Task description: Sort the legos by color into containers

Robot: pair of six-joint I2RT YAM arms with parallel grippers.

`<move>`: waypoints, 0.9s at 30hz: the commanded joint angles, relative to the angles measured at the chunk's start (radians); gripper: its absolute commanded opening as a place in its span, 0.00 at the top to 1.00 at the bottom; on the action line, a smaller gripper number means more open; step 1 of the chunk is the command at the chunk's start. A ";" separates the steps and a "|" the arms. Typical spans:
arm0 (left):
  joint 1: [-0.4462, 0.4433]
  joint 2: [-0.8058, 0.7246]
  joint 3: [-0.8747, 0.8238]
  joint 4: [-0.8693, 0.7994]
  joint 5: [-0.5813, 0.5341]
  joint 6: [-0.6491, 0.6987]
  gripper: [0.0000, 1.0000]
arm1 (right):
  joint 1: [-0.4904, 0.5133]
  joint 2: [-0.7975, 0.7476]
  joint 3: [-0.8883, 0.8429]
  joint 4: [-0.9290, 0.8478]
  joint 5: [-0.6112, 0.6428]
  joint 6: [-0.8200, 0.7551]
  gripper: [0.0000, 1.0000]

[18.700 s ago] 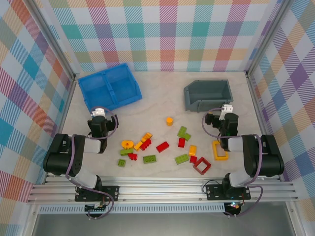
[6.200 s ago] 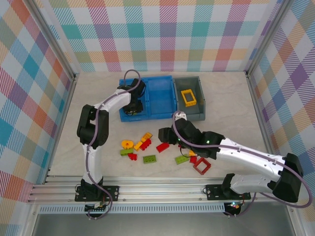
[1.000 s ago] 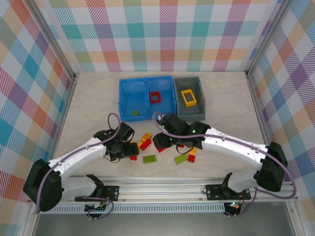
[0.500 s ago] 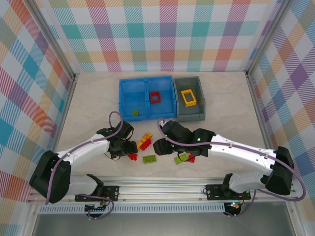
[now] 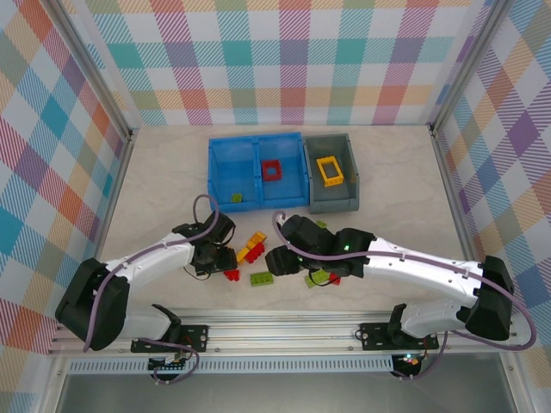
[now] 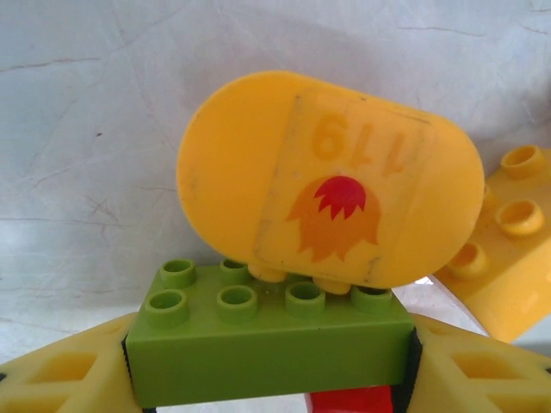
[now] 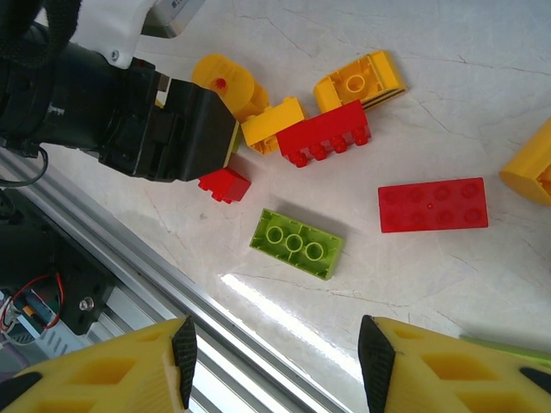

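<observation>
I will use my left gripper to release the green lego brick in the blue container (image 5: pixel 237 186), just past the small green piece.
Between the yellow fingers of my left gripper (image 6: pixel 269 354) sits a green lego brick (image 6: pixel 258 340), both pads against its ends; a round yellow lego (image 6: pixel 331 176) with a red flame print lies loose on the table just beyond it. From above, the left gripper (image 5: pixel 219 256) is low at the left end of the lego cluster. My right gripper (image 7: pixel 274 353) hangs open over an upturned green brick (image 7: pixel 297 243), holding nothing. The blue container (image 5: pixel 217 176) holds a red frame (image 5: pixel 273 170) and a small green piece (image 5: pixel 236 198). The grey container (image 5: pixel 344 200) holds a yellow frame (image 5: pixel 328 170).
Loose legos lie between the arms: a red brick (image 7: pixel 325 133), yellow pieces (image 7: pixel 272 120), an orange piece (image 7: pixel 360 82), a flat red brick (image 7: pixel 433 205) and a small red one (image 7: pixel 224 183). The aluminium rail (image 5: pixel 275 331) runs along the near edge.
The left gripper's jaws have narrowed onto the green brick. The right gripper has risen and moved a long way, to over the lego cluster, still open.
</observation>
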 commanded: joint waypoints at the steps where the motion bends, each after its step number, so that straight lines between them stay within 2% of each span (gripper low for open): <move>1: 0.006 -0.108 0.037 -0.129 -0.045 -0.002 0.51 | 0.010 0.002 0.015 0.030 0.017 0.006 0.45; 5: 0.006 -0.221 0.124 -0.271 -0.078 0.005 0.53 | 0.011 -0.031 0.006 0.079 0.045 -0.007 0.46; 9: 0.008 -0.190 0.299 -0.332 -0.060 0.014 0.53 | 0.011 -0.054 0.008 0.141 0.095 -0.025 0.46; 12: 0.015 -0.084 0.447 -0.311 -0.082 0.052 0.53 | 0.011 -0.059 0.011 0.182 0.164 -0.017 0.46; 17: 0.077 0.184 0.685 -0.258 -0.095 0.119 0.53 | 0.005 -0.053 0.011 0.236 0.269 0.019 0.45; 22: 0.139 0.414 0.885 -0.218 -0.138 0.133 0.54 | -0.011 -0.046 0.008 0.250 0.282 0.056 0.45; 27: 0.186 0.599 1.005 -0.190 -0.149 0.113 0.55 | -0.020 -0.048 -0.006 0.238 0.282 0.082 0.45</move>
